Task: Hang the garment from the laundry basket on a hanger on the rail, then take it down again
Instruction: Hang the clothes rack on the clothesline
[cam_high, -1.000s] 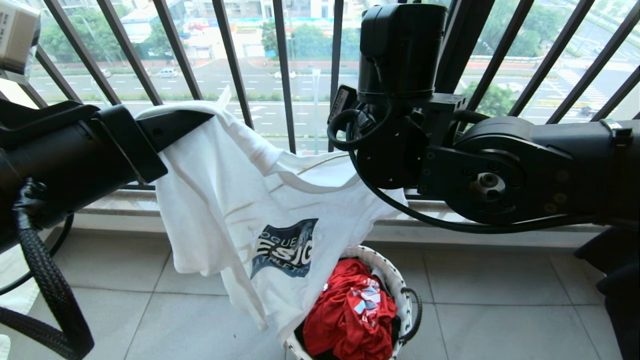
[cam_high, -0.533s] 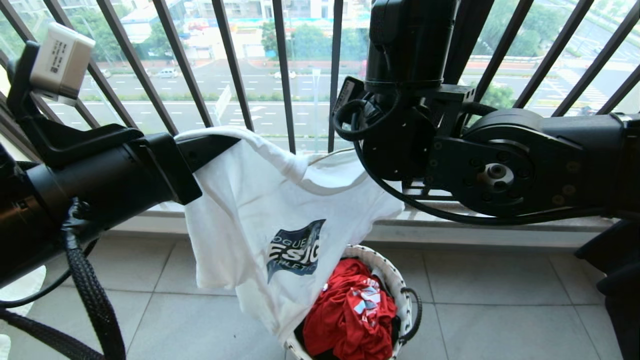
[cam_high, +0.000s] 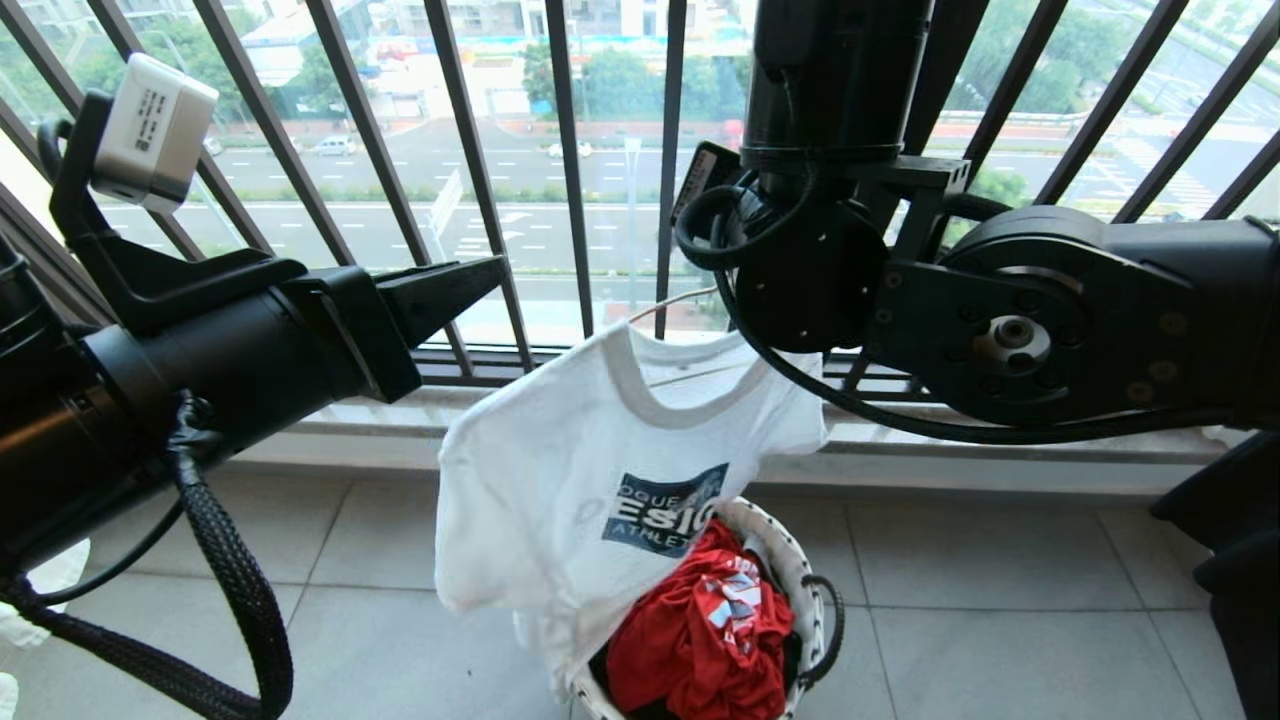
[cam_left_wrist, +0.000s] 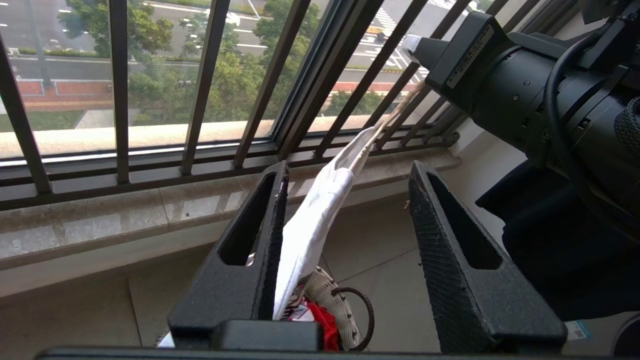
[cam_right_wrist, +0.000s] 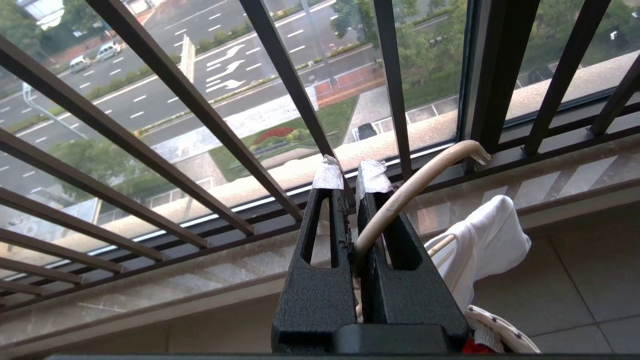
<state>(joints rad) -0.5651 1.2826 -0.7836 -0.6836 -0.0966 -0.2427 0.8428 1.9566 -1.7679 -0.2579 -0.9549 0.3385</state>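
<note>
The fingers of my left gripper point over the garment's shoulder toward the window bars, so they should back away, tilt down and grip the garment's collar (cam_high: 623, 347) next to the hanger.
The garment (cam_high: 590, 480), a white T-shirt with a dark blue chest print, hangs from the thin cream hanger (cam_high: 672, 300) above the laundry basket (cam_high: 800, 575). My right gripper (cam_right_wrist: 350, 172) is shut on the hanger (cam_right_wrist: 420, 182) at its hook, with the garment (cam_right_wrist: 480, 240) draped below it. My left gripper (cam_left_wrist: 350, 170) is open up and to the left of the shirt; the garment's edge (cam_left_wrist: 310, 225) shows between its fingers, close to one finger (cam_left_wrist: 235, 270) but not clamped. In the head view the left gripper (cam_high: 490, 270) points toward the window bars. The rail is out of view.
A red garment (cam_high: 705, 630) fills the basket, whose dark loop handle (cam_high: 825, 625) faces right. Black vertical window bars (cam_high: 570, 150) and a stone sill (cam_high: 330, 420) run close behind both arms. Grey floor tiles (cam_high: 1000, 620) surround the basket.
My left gripper has opened and let go of the shirt's shoulder. The shirt has dropped and swung right, and now hangs from the hanger. The left arm has shifted right.
</note>
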